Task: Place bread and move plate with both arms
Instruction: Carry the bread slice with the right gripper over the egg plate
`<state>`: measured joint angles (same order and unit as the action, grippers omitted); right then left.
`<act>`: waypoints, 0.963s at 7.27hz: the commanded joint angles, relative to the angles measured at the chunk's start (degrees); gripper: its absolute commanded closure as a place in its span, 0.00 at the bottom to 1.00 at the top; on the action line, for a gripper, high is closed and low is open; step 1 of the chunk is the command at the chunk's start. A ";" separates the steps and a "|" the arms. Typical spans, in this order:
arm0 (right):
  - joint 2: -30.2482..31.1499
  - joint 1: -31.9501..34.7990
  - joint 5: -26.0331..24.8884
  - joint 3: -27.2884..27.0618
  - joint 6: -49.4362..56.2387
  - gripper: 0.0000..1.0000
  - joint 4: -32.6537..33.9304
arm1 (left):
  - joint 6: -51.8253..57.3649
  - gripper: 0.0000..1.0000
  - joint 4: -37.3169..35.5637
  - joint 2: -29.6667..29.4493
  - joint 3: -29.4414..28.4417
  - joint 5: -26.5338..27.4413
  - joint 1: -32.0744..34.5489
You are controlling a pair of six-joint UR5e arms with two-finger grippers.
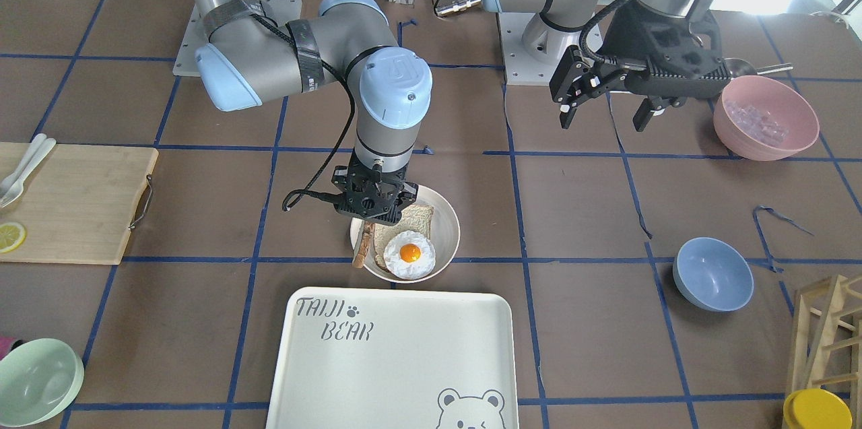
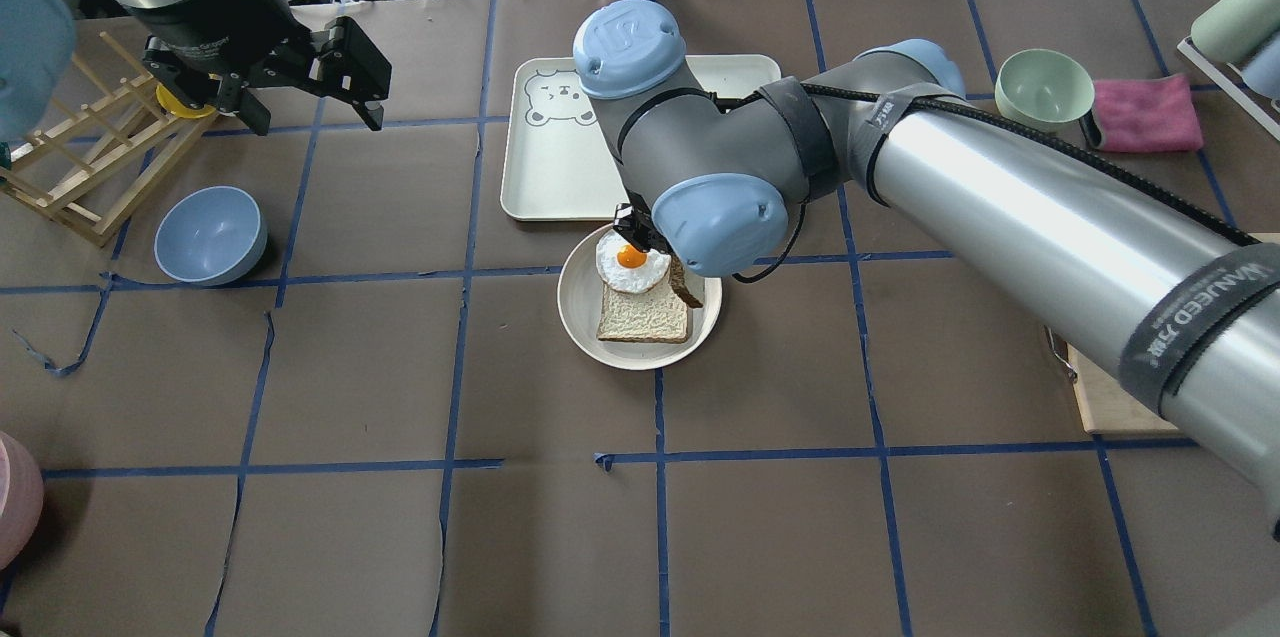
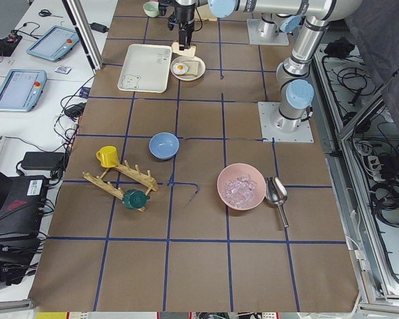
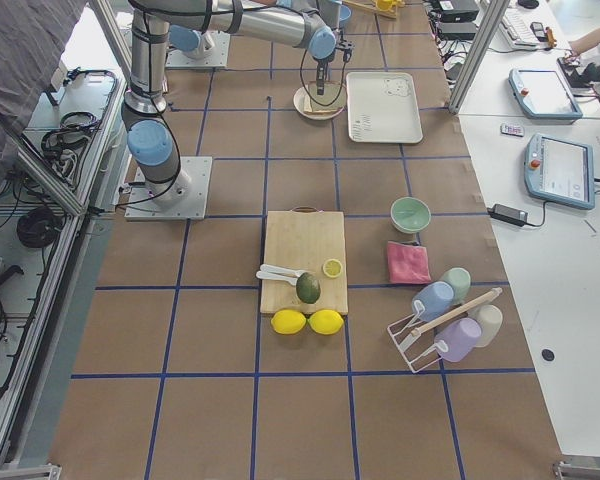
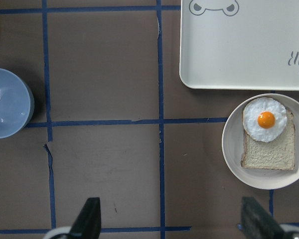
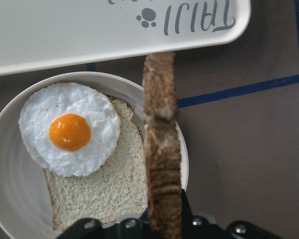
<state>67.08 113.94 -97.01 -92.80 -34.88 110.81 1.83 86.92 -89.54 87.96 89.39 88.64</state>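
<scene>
My right gripper is to let go of the bread, now held just above the plate's rim, on the thin tan slice's edge (image 1: 384, 246) (image 6: 122, 167) next to the fried egg.
The plate (image 1: 452, 232) sits mid-table next to the bear tray. It holds a thin tan slice (image 2: 643, 317) with a fried egg (image 1: 409, 254) on top. My right gripper (image 1: 372, 212) is shut on the bread (image 6: 162, 149), a thick slice with a dark brown crust. It holds the bread on edge, just above the plate's rim on the robot's right side. The bread also shows in the overhead view (image 2: 686, 287). My left gripper (image 1: 606, 112) is open and empty, raised well away on the robot's left, and the plate (image 5: 231, 149) shows in its wrist view.
The bear tray (image 1: 390, 361) lies just beyond the plate. A blue bowl (image 1: 712, 274), a pink bowl (image 1: 764, 118) and a wooden rack (image 1: 828, 335) are on the robot's left side. A cutting board (image 1: 74, 200) and a green bowl (image 1: 37, 382) are on its right.
</scene>
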 commanded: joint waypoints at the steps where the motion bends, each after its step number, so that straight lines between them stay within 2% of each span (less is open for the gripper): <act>1: -0.55 0.06 2.34 -0.02 -0.18 1.00 -0.16 | 0.01 0.00 -0.26 -0.20 -0.07 -0.01 -0.05; 7: -0.64 0.06 3.75 -0.54 -0.88 1.00 -0.16 | 0.36 0.00 -0.61 -0.02 0.02 0.08 -0.13</act>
<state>66.45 113.99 -93.96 -93.26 -35.47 110.74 2.03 86.35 -89.70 87.90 89.40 88.52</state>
